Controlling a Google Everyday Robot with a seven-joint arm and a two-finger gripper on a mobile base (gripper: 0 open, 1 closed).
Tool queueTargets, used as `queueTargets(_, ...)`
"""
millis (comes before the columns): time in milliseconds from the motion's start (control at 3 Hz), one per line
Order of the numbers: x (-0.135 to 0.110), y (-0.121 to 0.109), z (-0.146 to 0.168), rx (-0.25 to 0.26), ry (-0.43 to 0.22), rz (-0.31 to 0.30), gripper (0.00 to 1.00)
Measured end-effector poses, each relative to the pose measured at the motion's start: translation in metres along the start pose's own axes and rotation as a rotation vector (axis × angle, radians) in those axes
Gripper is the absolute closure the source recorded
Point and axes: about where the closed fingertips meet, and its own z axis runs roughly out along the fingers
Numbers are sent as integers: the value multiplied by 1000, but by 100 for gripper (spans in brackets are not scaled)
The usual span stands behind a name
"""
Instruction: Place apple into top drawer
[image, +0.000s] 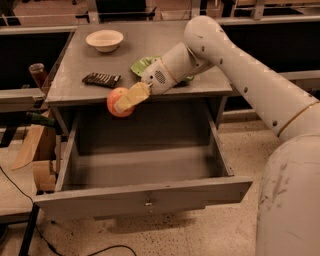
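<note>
The apple, which hangs above the open top drawer now, will be let go by my gripper near the middle of the grey drawer's bottom (133, 154), a little toward the cardboard side.
The apple (118, 102) is red-orange and held in my gripper (124, 101), whose yellowish fingers are shut on it. It hangs just in front of the cabinet top's front edge, above the back left part of the open top drawer (145, 197). The drawer is pulled out wide, grey and shallow, with a small metal lock (148, 202) at the centre of its front panel. My white arm reaches in from the right over the cabinet top.
On the cabinet top (75, 85) stand a cream bowl (104, 40) at the back left, a dark snack bar (101, 79) and a green bag (142, 65) partly behind my wrist. Cardboard (30, 147) and a cable lie on the floor at the left.
</note>
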Motion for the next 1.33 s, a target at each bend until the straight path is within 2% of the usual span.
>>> queueTargets(333,36,-20,28,-48,-45,172,100)
queueTargets(667,70,-33,44,-69,-82,309,100)
queueTargets(1000,105,-38,56,-77,-106,415,100)
queueTargets(1333,129,-39,67,-74,-79,465,100)
